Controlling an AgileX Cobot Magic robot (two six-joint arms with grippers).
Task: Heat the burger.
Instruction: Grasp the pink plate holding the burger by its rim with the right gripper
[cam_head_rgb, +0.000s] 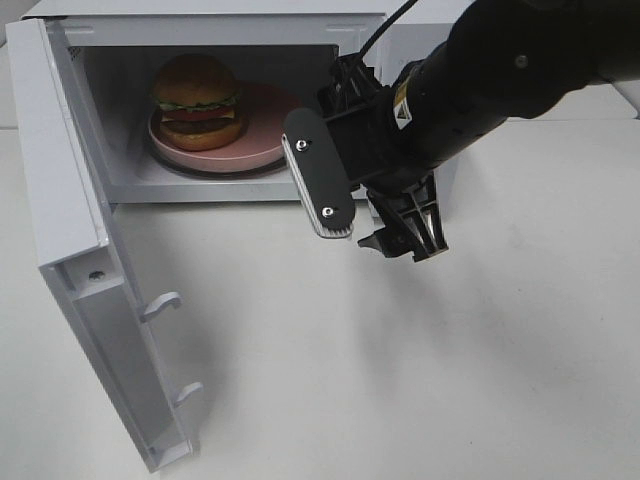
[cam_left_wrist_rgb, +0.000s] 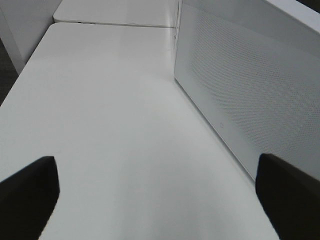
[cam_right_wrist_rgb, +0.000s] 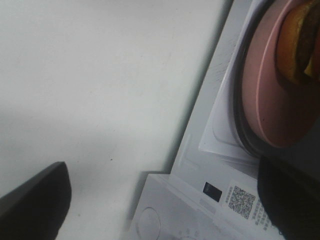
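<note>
I will next move my right gripper to the pink plate under the burger and close it on the plate's near rim (cam_head_rgb: 221, 167) (cam_right_wrist_rgb: 248, 102) at the opening of the microwave.
The burger (cam_head_rgb: 196, 100) sits on a round pink plate (cam_head_rgb: 262, 130) inside the open white microwave (cam_head_rgb: 214, 29). My right gripper (cam_head_rgb: 365, 212) hangs just outside the cavity's front right, open and empty, with one flat black finger (cam_head_rgb: 318, 185) facing the opening. In the right wrist view the gripper (cam_right_wrist_rgb: 160, 205) is open, with the plate (cam_right_wrist_rgb: 272, 100) and part of the burger (cam_right_wrist_rgb: 300, 40) beyond it. My left gripper (cam_left_wrist_rgb: 160, 200) is open and empty over bare table, beside the outer face of the microwave's open door (cam_left_wrist_rgb: 250, 90). The left arm does not show in the high view.
The microwave door (cam_head_rgb: 70, 200) stands swung wide open to the left, its latch hooks (cam_head_rgb: 160, 305) pointing out over the white table (cam_head_rgb: 400, 380). A QR label (cam_right_wrist_rgb: 240, 200) shows on the microwave's front frame.
</note>
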